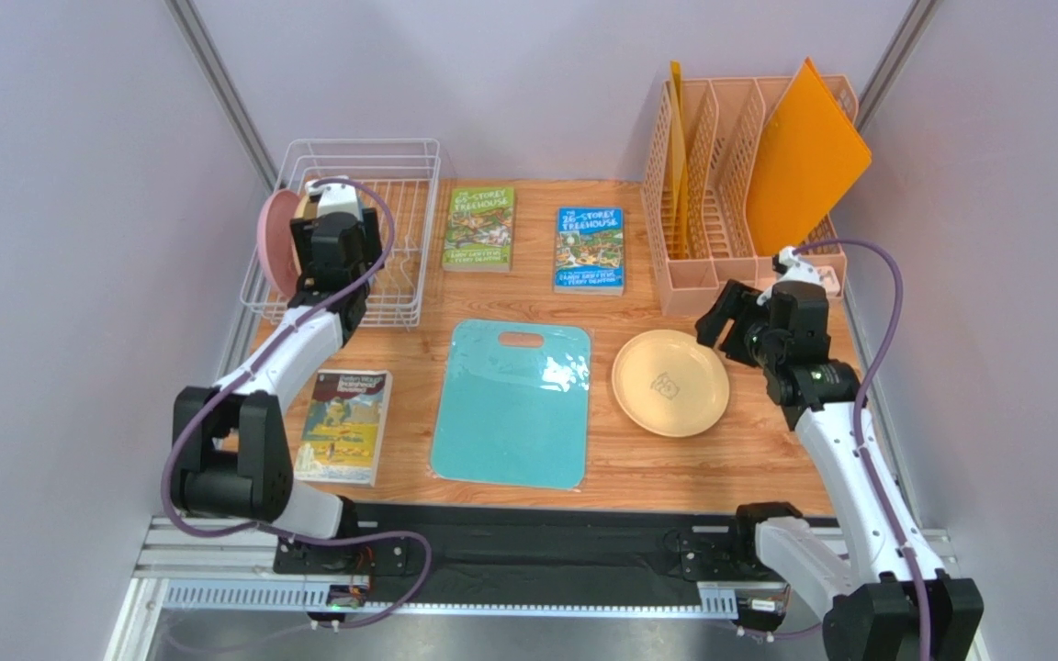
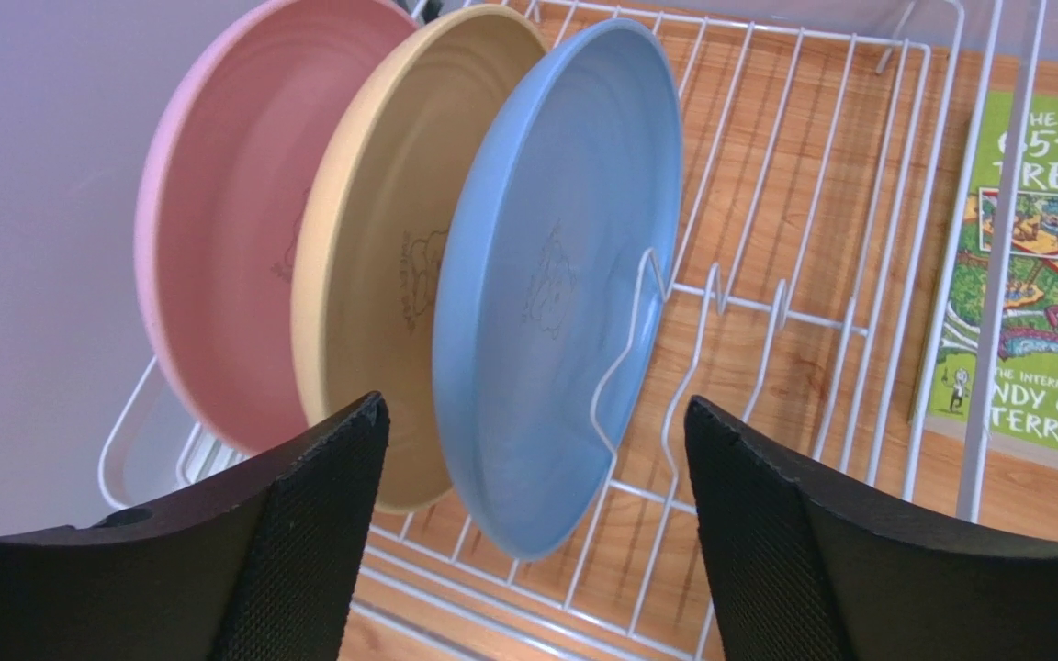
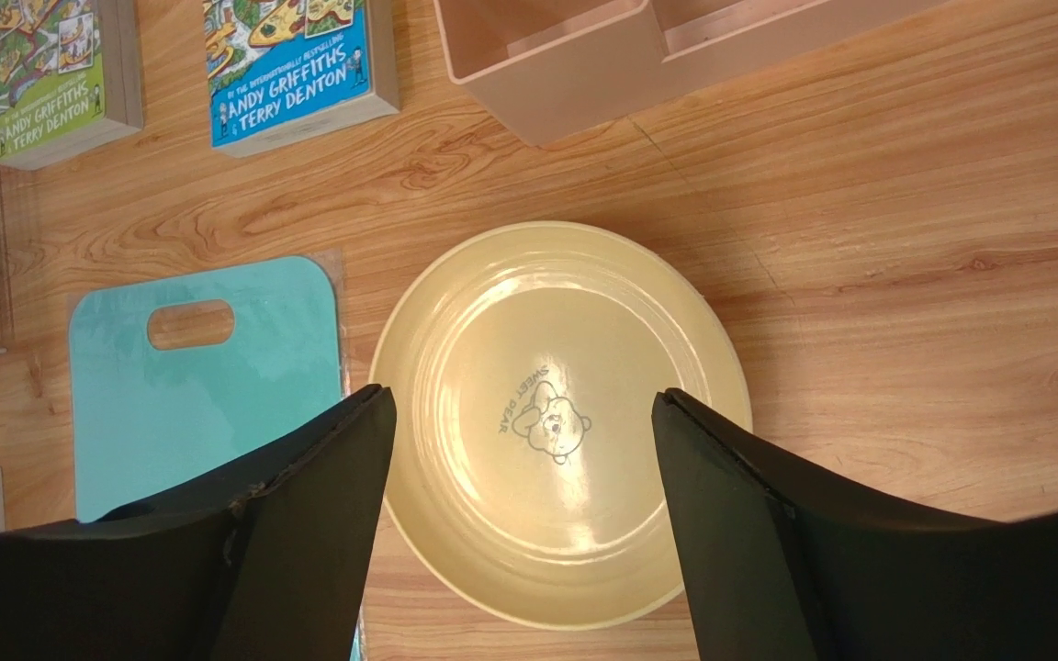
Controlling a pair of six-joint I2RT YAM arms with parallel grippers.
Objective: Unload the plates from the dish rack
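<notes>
My right gripper will close on the blue plate's rim, held by my left gripper above the teal cutting board's corner [image 1: 582, 327] [image 3: 325, 271] near the blue book.
The white wire dish rack [image 1: 404, 241] stands at the table's back left. Three plates stand on edge in it: pink [image 2: 217, 234], tan-yellow [image 2: 383, 234] and blue [image 2: 549, 276]. My left gripper [image 2: 535, 402] hangs open above the rack, its fingers near the blue plate's upper part without touching it. From above the pink plate [image 1: 277, 241] and part of the tan-yellow one show beside the left arm. Another tan-yellow plate [image 1: 670, 383] lies flat on the table, face up. My right gripper [image 3: 521, 395] is open well above it, with nothing between its fingers.
A teal cutting board [image 1: 513, 402] lies in the middle. Two books [image 1: 478, 229] [image 1: 590, 249] lie behind it and a third [image 1: 344, 424] at the front left. A peach slatted organizer [image 1: 714, 193] holding orange boards [image 1: 804, 159] stands at the back right.
</notes>
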